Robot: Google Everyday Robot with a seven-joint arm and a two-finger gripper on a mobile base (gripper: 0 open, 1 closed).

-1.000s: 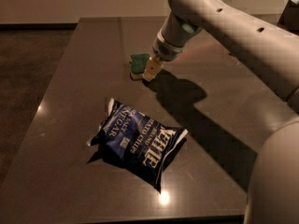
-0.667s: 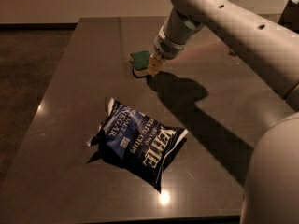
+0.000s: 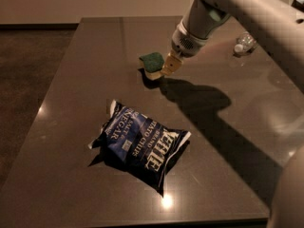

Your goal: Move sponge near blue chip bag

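Note:
Next, my gripper lets go of the sponge on the table (image 3: 162, 110) just behind the back edge of the blue chip bag.
The sponge (image 3: 152, 62), green on top with pale foam below, hangs just above the dark table (image 3: 71, 127) at its back middle, with its shadow on the surface under it. My gripper (image 3: 164, 70) is at the sponge's right side, shut on it, and one tan fingertip (image 3: 169, 66) shows. The blue chip bag (image 3: 140, 144), crinkled dark blue with white lettering, lies flat in the middle of the table, well in front of the sponge and a little to its left.
A clear plastic bottle (image 3: 243, 42) lies at the back right of the table, behind my arm. My arm (image 3: 247, 8) reaches in from the upper right and casts a wide shadow across the table's right half. The floor drops away on the left.
The gripper and the sponge have shifted slightly right and up, and the sponge now hangs off the surface with its shadow under it. The chip bag has not moved.

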